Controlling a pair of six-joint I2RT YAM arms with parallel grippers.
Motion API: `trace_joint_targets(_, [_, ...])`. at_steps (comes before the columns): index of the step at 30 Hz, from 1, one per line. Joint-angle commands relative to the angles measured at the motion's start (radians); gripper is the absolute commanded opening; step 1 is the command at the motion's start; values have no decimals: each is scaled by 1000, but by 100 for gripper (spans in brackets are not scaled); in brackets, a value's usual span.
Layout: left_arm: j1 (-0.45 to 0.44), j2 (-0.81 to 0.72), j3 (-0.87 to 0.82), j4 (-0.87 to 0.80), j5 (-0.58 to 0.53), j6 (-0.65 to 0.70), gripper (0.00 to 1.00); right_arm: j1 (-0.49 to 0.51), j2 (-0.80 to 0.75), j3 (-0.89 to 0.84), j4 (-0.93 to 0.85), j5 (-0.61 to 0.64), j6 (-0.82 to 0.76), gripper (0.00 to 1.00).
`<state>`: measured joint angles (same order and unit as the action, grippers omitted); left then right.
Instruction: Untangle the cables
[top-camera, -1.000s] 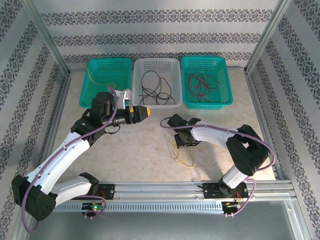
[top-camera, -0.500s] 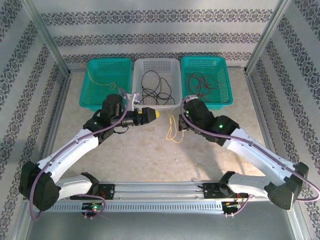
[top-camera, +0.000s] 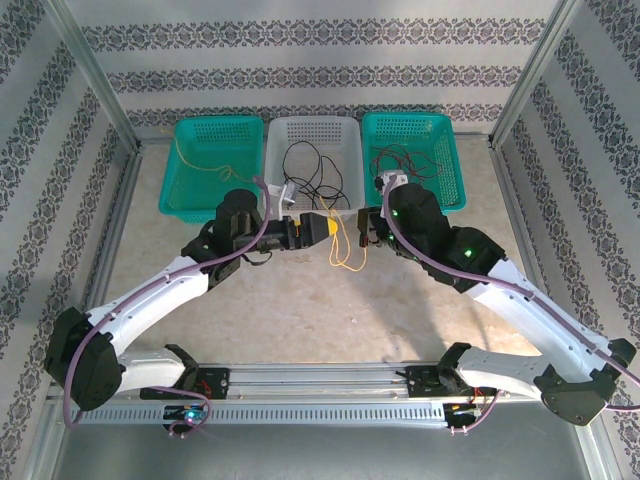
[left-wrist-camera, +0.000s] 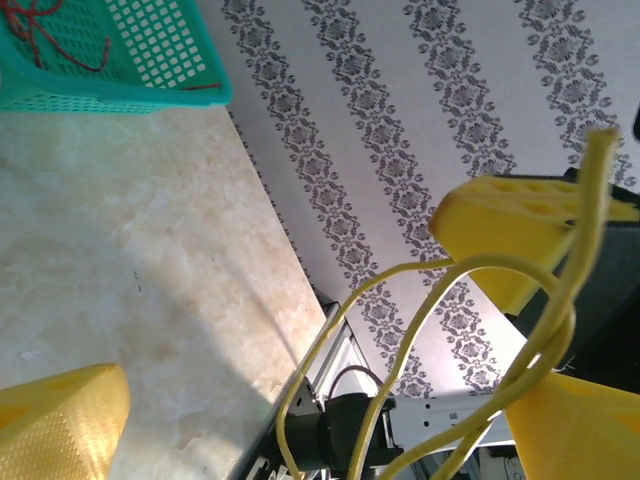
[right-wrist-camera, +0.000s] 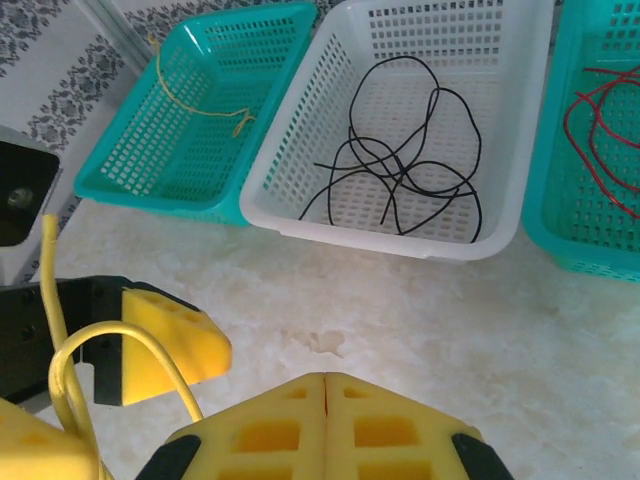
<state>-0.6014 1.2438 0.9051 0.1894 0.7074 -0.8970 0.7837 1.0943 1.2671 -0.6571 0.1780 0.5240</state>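
Observation:
Next, my right gripper opens, takes the yellow cable's hanging end (top-camera: 364, 257) and pulls it away, because its fingers meet flush while the cable's loop curls beside them.
A thin yellow cable (top-camera: 345, 252) hangs in loops above the table's middle, and my right gripper (top-camera: 366, 234) is shut on its upper end. In the right wrist view the pads of that gripper (right-wrist-camera: 325, 378) meet with no gap, and the cable (right-wrist-camera: 100, 326) curls out at their left. My left gripper (top-camera: 324, 227) is open, right beside the right one. In the left wrist view the cable's loops (left-wrist-camera: 338, 320) pass between its spread fingers (left-wrist-camera: 60, 420). Black cables (right-wrist-camera: 400, 170) lie in the white basket (top-camera: 280, 205). Red cables (top-camera: 400, 165) are in the right teal basket (top-camera: 455, 195).
A left teal basket (top-camera: 180, 200) at the back holds another yellow cable (right-wrist-camera: 200, 105). The three baskets stand in a row along the back wall. Metal frame rails border the marble table (top-camera: 280, 310) at the front. Thick purple cords run along both arms.
My right gripper has lifted the yellow cable off the table and carried it back toward the baskets. My left gripper has moved right to meet it, its fingers now around the hanging loops.

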Motion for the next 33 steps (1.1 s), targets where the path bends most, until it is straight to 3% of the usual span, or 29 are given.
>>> trace_joint_targets(1, [-11, 12, -3, 71, 15, -5, 92, 17, -12, 32, 33, -43, 9, 0])
trace_joint_targets(7, [-11, 45, 3, 179, 57, -55, 72, 19, -6, 36, 35, -57, 21, 0])
trace_joint_targets(17, [-11, 55, 9, 202, 67, -70, 5, 23, -37, -4, 69, -85, 60, 0])
trace_joint_targets(18, [-11, 50, 8, 204, 65, -71, 2, 23, -44, -9, 67, -77, 63, 6])
trace_joint_targets(21, [-8, 36, 11, 195, 65, -64, 0, 20, -76, -41, 62, -57, 56, 36])
trace_joint_targets(25, [4, 15, 24, 154, 74, -40, 0, 19, -113, -98, 65, -92, 23, 62])
trace_joint_targets(33, [9, 4, 75, 44, 147, 39, 0, 20, -86, -123, 70, -181, -7, 66])
